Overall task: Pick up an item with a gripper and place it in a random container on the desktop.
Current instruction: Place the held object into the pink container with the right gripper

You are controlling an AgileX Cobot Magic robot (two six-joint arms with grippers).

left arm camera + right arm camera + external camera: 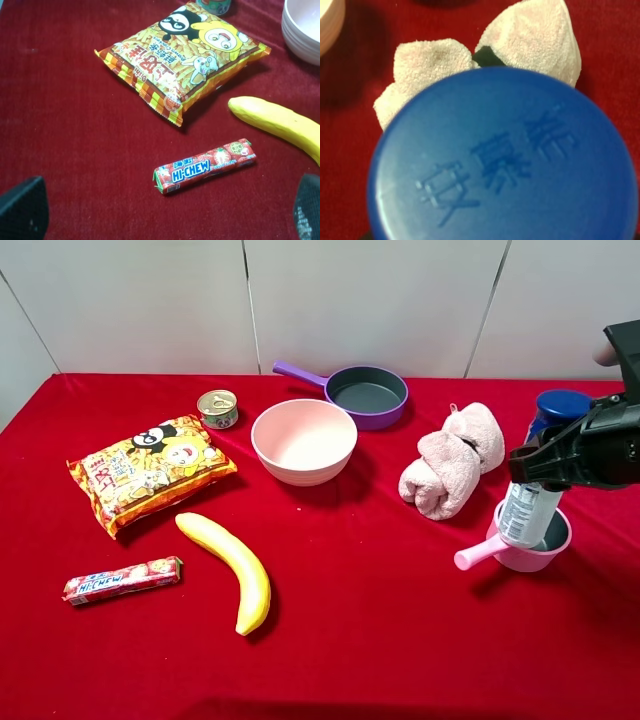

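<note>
The bottle will leave my right gripper inside the small pink cup (534, 532) beside the pink rolled towel.
The item, a tall bottle (527, 512) with a dark blue cap (560, 405), is held tilted with its base just above the container, a small pink cup (556, 542) with a short handle, at the right of the red desktop (380, 650). My right gripper (545, 465) is shut on the bottle's upper body. In the right wrist view the blue cap (505, 160) fills the picture and hides the fingers. My left gripper (165, 220) is open over the cloth, with nothing between its fingertips (22, 207), near a candy stick (205, 167).
A pink rolled towel (452, 460) lies just left of the cup. Further left are a handleless pink bowl (304, 440), a purple pan (368, 392), a tin can (218, 408), a snack bag (150, 470), a banana (230, 565) and the candy stick (122, 580).
</note>
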